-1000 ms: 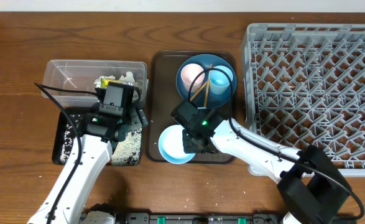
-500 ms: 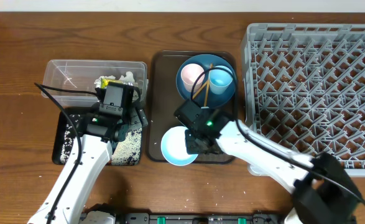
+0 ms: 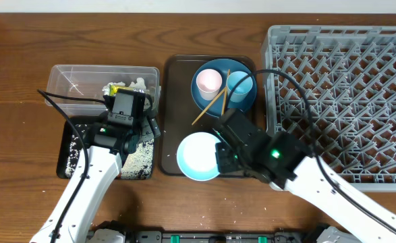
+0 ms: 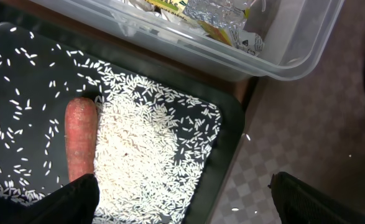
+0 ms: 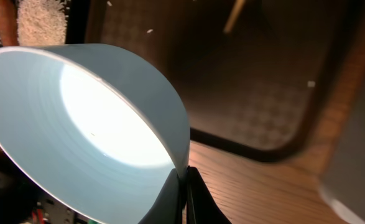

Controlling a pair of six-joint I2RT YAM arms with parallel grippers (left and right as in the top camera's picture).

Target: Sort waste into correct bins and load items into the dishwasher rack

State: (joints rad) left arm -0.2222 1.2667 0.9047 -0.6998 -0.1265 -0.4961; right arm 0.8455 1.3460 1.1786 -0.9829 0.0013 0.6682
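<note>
The robot's right gripper should leave the white bowl between the back pegs of the grey dishwasher rack (image 3: 320,65), close to the blue plate.
My right gripper (image 5: 185,186) (image 3: 219,158) is shut on the right rim of the white bowl (image 5: 89,130) (image 3: 198,156), which is held tilted in the air above the front edge of the brown tray (image 3: 177,101). The blue plate (image 3: 219,102) at the tray's back carries a pink cup (image 3: 209,81), a light-blue cup (image 3: 239,86) and wooden chopsticks (image 3: 210,106). My left gripper (image 4: 182,208) (image 3: 129,133) hangs open over the black tray (image 4: 20,56), where an orange carrot (image 4: 81,140) lies beside a spread of rice (image 4: 145,155). The clear tub (image 4: 275,56) holds a yellow-green wrapper (image 4: 188,12).
The grey dishwasher rack (image 3: 343,101) fills the right side of the table, just right of the brown tray. The clear tub (image 3: 69,81) stands directly behind the black tray (image 3: 73,152) at the left. Bare wood lies along the back.
My right arm has swung to the right and now reaches the bowl from its right side; the bowl has shifted a little right with it. The left arm has not moved.
</note>
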